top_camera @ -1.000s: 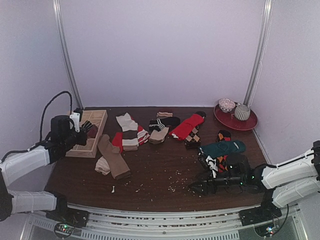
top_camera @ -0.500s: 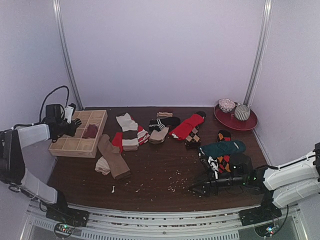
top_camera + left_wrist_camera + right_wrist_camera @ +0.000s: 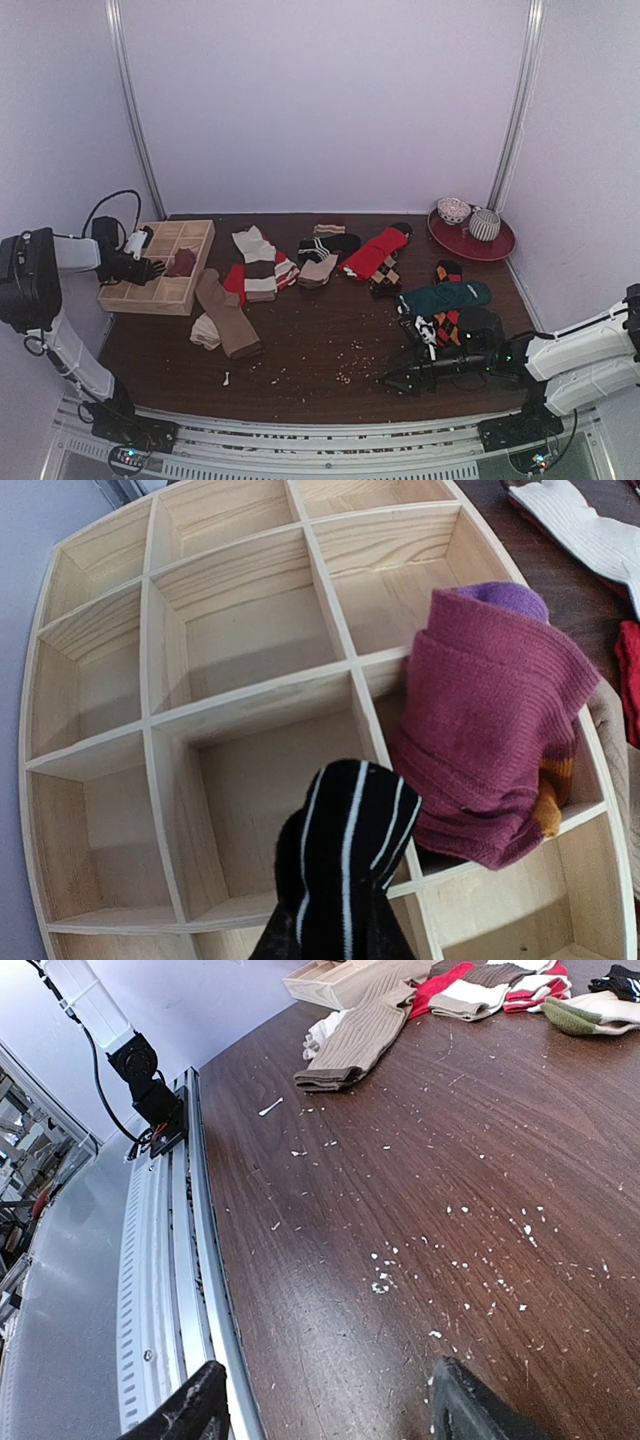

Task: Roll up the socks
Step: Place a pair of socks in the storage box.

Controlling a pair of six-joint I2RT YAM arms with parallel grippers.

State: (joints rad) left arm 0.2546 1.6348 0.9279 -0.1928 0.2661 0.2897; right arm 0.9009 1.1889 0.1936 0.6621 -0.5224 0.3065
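My left gripper will let go of the black-and-white striped sock in the middle cell (image 3: 149, 269) (image 3: 287, 805), beside the rolled magenta-purple sock.
My left gripper (image 3: 143, 268) is shut on a rolled black-and-white striped sock (image 3: 345, 865) and holds it over the wooden compartment tray (image 3: 250, 680), above a middle cell; the sock hides the fingers. A rolled magenta-purple sock with an orange toe (image 3: 495, 745) sits in the cell to the right and also shows in the top view (image 3: 181, 262). My right gripper (image 3: 396, 379) is open and empty, low over the table near its front edge (image 3: 330, 1415). Loose socks lie across the table: tan (image 3: 228, 315), cream-striped (image 3: 258, 262), red (image 3: 375, 252), dark teal (image 3: 447, 296).
The wooden tray (image 3: 150, 292) stands at the table's left. A red plate (image 3: 495, 247) with two bowls stands at the back right. An argyle sock (image 3: 385, 278) and a black striped one (image 3: 330, 243) lie mid-table. White crumbs dot the front of the table (image 3: 380, 1285).
My left arm has drawn back to the left, with the striped sock still in its gripper over the tray. My right gripper has sunk slightly toward the table.
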